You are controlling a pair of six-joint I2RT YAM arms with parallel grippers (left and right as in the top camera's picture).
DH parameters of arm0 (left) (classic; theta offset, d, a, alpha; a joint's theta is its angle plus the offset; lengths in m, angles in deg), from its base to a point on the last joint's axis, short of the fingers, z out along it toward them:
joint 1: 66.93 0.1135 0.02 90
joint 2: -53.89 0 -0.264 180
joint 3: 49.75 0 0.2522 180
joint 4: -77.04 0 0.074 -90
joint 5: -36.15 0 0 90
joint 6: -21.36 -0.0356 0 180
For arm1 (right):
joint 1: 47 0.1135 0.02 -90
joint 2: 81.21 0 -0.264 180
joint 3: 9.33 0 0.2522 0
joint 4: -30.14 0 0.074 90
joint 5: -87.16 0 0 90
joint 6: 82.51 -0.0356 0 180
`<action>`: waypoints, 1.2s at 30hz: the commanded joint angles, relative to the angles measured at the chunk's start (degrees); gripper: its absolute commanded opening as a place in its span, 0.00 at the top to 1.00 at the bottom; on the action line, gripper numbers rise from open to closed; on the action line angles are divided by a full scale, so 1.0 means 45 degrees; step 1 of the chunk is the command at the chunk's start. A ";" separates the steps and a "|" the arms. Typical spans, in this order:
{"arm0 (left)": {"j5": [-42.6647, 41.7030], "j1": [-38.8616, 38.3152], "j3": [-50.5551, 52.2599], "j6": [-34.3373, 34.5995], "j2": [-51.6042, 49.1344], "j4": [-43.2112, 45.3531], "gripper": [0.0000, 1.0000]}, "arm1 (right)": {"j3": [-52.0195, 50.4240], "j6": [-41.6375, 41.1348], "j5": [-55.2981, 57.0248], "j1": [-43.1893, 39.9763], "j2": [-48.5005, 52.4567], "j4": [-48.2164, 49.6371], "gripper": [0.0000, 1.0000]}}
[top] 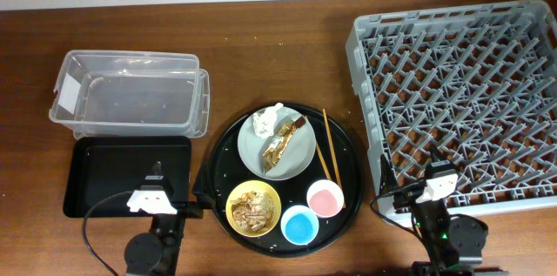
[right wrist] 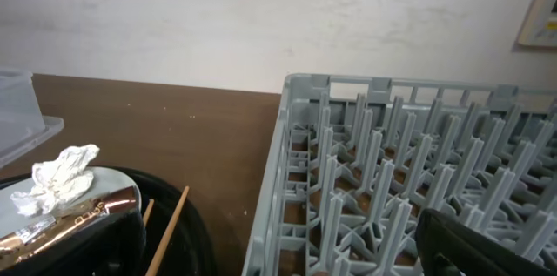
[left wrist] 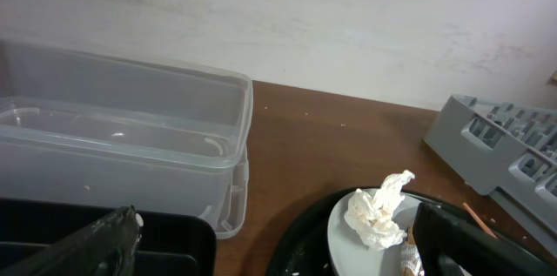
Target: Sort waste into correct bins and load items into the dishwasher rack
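Note:
My left gripper needs to next reach and grip the cup's rim (top: 312, 189) on the pink cup's side toward the grey-green plate.
The grey-green plate (top: 300, 156) lies on a round black tray and carries the white napkin (top: 268, 120) and the brown-and-gold wrapper (top: 283, 140). Two chopsticks (top: 327, 144) lie right of it. The yellow bowl (top: 253, 206) holds brown food scraps. The pink cup (top: 325, 198) and the blue cup (top: 299, 225) stand beside it. The clear tub (top: 130, 93), the black rectangular tray (top: 113, 174) and the grey rack (top: 461, 84) hold nothing. My left gripper (top: 157, 176) is open over the rectangular tray's right end. My right gripper (top: 432, 173) is open over the rack's front left corner.
The round black tray (top: 352, 171) sits between the rectangular tray and the rack, with scattered rice grains on it. The left wrist view shows the napkin (left wrist: 379, 211) and the tub (left wrist: 122, 128). The right wrist view shows the rack (right wrist: 392, 163) and a chopstick (right wrist: 167, 228).

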 commanded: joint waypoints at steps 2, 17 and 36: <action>-0.0073 -0.0015 0.0078 -0.0151 0.0053 0.0010 0.01 | -0.0117 -0.0053 -0.0073 0.0087 -0.0131 0.0063 0.02; -0.5328 -0.0015 -0.2914 -0.0058 -0.0165 -0.0442 0.00 | 0.2278 -0.2074 -0.6407 0.0087 0.0029 -0.1200 0.02; -0.6543 -0.2331 -1.2628 -0.0165 -1.1982 -1.1045 0.01 | 1.0739 -0.2574 -0.5343 0.0087 0.9685 -1.0953 0.02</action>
